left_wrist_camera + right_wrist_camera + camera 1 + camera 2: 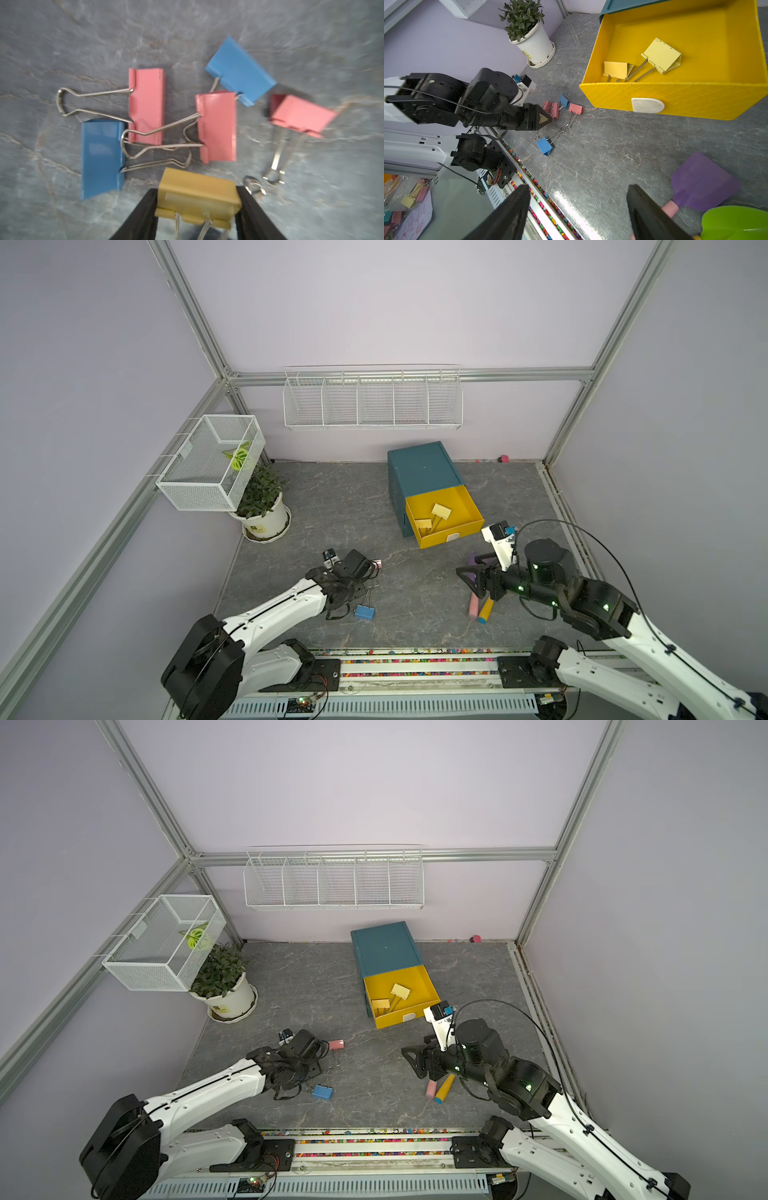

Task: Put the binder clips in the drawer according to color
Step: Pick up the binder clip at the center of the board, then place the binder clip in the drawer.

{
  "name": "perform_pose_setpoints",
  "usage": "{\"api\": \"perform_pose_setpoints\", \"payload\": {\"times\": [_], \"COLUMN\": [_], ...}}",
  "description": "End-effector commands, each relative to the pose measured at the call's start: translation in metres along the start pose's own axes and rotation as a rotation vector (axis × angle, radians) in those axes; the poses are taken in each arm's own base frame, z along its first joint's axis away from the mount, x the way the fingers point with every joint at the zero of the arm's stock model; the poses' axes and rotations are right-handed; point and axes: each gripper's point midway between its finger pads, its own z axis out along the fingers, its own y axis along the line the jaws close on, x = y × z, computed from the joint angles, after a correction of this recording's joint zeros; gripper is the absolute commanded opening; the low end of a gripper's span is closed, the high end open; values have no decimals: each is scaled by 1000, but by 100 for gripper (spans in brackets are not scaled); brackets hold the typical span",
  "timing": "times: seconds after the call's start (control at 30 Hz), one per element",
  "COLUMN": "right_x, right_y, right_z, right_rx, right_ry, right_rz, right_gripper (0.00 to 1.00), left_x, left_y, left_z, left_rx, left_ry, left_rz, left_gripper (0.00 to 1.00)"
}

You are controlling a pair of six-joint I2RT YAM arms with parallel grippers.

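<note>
Next, my left gripper lets go of the yellow binder clip between the other yellow clips in the open yellow drawer point(433, 513).
My left gripper point(197, 192) is shut on a yellow binder clip point(195, 182), its body pinched between both fingers just above the grey table. Below it lie three pink clips point(146, 106) point(217, 126) point(299, 114) and two blue ones point(101, 155) point(241, 70). Another blue clip point(365, 612) rests beside the left gripper point(357, 593). The teal cabinet point(419, 468) has its yellow top drawer point(471, 506) pulled out, with two yellow clips point(661, 55) point(615, 69) inside. My right gripper point(579, 191) hovers open and empty in front of the drawer.
A purple toy shovel point(702, 180) and a green one point(735, 222) lie under the right arm. A potted plant point(262, 506) and a white mesh basket point(212, 460) stand at the back left. A white wire rack point(372, 402) hangs on the rear wall.
</note>
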Motion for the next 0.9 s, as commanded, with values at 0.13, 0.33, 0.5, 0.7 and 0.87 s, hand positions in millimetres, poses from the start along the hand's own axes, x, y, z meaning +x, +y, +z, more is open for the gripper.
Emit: {"api": "perform_pose_setpoints", "payload": {"times": [0.13,0.33,0.5,0.7,0.87], "right_x": [0,3,1,-2,-1], "right_y": [-3,-16,-27,-34,-39], "right_z": [1,-4,-11,-23,-30], "right_rx": [10,84,143,181,207], "right_ry": [-19,-11,-41,-83,-96], "right_rz": [5,11,34,50,56], "right_gripper": [79,78,78,78,78], "left_x": [-40,-90,-124,-132,-123], "left_y": [-46,-123,-201,-289,-337], "left_z": [-61,-123,-163,-183,-165], "left_rx": [155,347,457,544,528], "left_ry": [-84,-191,-258,-319,-324], "left_rz": [23,123,284,505,680], "left_gripper": [51,51,51,50,49]}}
